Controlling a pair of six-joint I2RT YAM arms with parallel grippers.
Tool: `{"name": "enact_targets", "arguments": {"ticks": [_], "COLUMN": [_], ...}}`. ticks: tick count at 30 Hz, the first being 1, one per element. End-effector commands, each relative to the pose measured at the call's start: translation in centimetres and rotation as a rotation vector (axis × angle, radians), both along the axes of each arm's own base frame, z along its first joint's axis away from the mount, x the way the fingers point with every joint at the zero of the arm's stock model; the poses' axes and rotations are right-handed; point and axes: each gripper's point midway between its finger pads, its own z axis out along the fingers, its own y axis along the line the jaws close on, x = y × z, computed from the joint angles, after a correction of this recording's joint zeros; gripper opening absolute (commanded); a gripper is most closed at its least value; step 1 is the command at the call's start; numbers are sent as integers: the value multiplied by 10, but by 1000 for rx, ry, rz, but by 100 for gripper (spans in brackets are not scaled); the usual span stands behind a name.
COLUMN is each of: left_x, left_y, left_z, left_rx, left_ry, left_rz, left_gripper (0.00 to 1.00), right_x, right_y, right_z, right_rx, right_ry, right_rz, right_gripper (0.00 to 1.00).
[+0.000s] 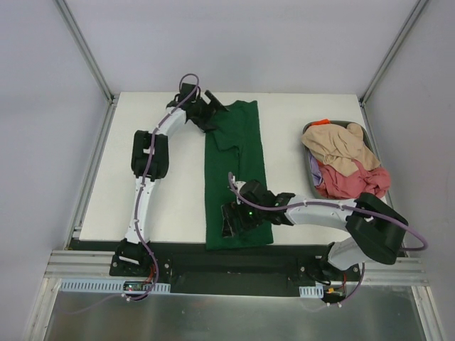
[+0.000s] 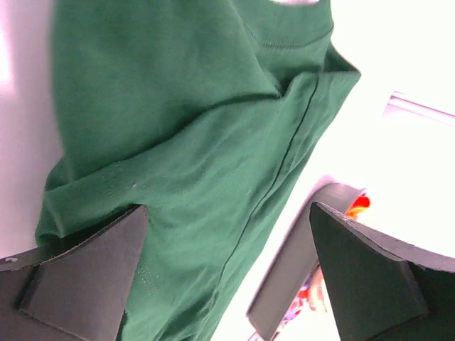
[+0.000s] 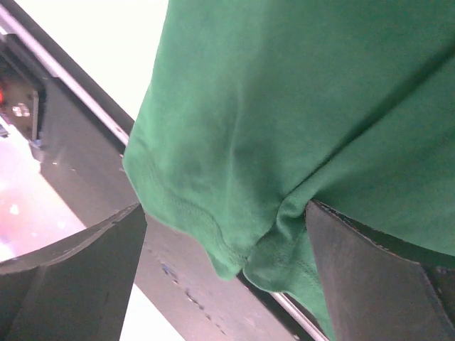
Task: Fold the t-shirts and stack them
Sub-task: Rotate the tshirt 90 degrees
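Note:
I need to next move my right gripper to the near hem's bin-side corner (image 1: 271, 242) on the dark green t-shirt and close it there.
A dark green t-shirt (image 1: 237, 177) lies on the white table as a long narrow strip running from the far edge to the near edge. My left gripper (image 1: 217, 114) stands open at its far end, over the collar and sleeve area (image 2: 185, 128). Over the near hem hovers my right gripper (image 1: 233, 226), also open. In the right wrist view the hem corner (image 3: 234, 249) droops past the table's front edge between the fingers. My left gripper (image 2: 227, 277) and my right gripper (image 3: 227, 277) each straddle cloth without pinching it. A beige t-shirt (image 1: 341, 148) and a pink-red one (image 1: 352, 181) lie crumpled in a bin.
The dark grey bin (image 1: 357, 129) stands at the table's right side, with an orange bit (image 1: 323, 122) and a purple bit (image 1: 316, 169) showing at its edges. Its rim (image 2: 298, 263) shows in the left wrist view. A black rail (image 3: 78, 156) runs along the table's front edge.

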Motion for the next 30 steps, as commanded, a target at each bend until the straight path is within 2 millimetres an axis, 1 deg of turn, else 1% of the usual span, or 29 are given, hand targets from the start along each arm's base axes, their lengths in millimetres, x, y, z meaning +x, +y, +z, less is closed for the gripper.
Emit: {"name": "enact_targets", "arguments": {"ticks": [1, 3, 5, 6, 8, 10, 12, 14, 16, 17, 18, 19, 20, 21, 23, 24, 26, 27, 29, 30], "left_x": [3, 14, 23, 28, 33, 35, 37, 41, 46, 46, 46, 44, 43, 37, 23, 14, -8, -21, -57, -78], "left_y": [-32, -33, -38, -40, -43, -45, -46, -47, -46, -44, -41, -40, -36, -33, -27, -23, -16, -13, -10, -9], "left_z": [-65, -74, -73, -70, -65, -59, -45, -17, 24, 42, 67, 87, 110, 142, 179, 198, 222, 225, 234, 223], "left_rx": [2, 7, -18, -38, -59, -67, -86, -100, -92, -85, -83, -74, -61, -58, -24, -6, 26, 44, 54, 64], "left_ry": [133, 122, 98, 82, 56, 37, 26, -15, -97, -133, -177, -217, -264, -315, -378, -409, -451, -453, -457, -424], "left_rz": [74, 113, 128, 132, 134, 128, 128, 129, 123, 117, 118, 109, 105, 93, 62, 48, 15, -8, -82, -119], "left_gripper": [99, 99, 99, 99, 99, 99, 99, 99, 99, 99, 99, 99, 99, 99, 99, 99, 99, 99, 99, 99], "right_x": [-21, -16, -10, -8, -2, 6, 16, 23, 27, 28, 29, 31, 38, 39, 43, 42, 39, 36, 30, 25], "right_y": [23, 30, 36, 39, 39, 33, 26, 18, 11, 6, 1, -7, -18, -26, -48, -58, -75, -82, -90, -93], "right_z": [-5, 0, 11, 18, 29, 37, 42, 49, 59, 70, 77, 79, 85, 89, 93, 92, 92, 87, 81, 78], "right_rx": [28, 43, 72, 85, 84, 58, 30, 13, 13, 33, 42, 39, 32, 38, 45, 51, 88, 103, 145, 166], "right_ry": [115, 98, 67, 46, -1, -60, -111, -150, -186, -210, -233, -252, -294, -314, -348, -352, -359, -346, -330, -321], "right_rz": [34, 35, 41, 50, 61, 53, 15, -19, -50, -67, -88, -119, -176, -212, -308, -344, -413, -449, -474, -470], "right_gripper": [96, 96, 96, 96, 96, 96, 96, 96, 96, 96, 96, 96, 96, 96, 96, 96, 96, 96, 96, 96]}}
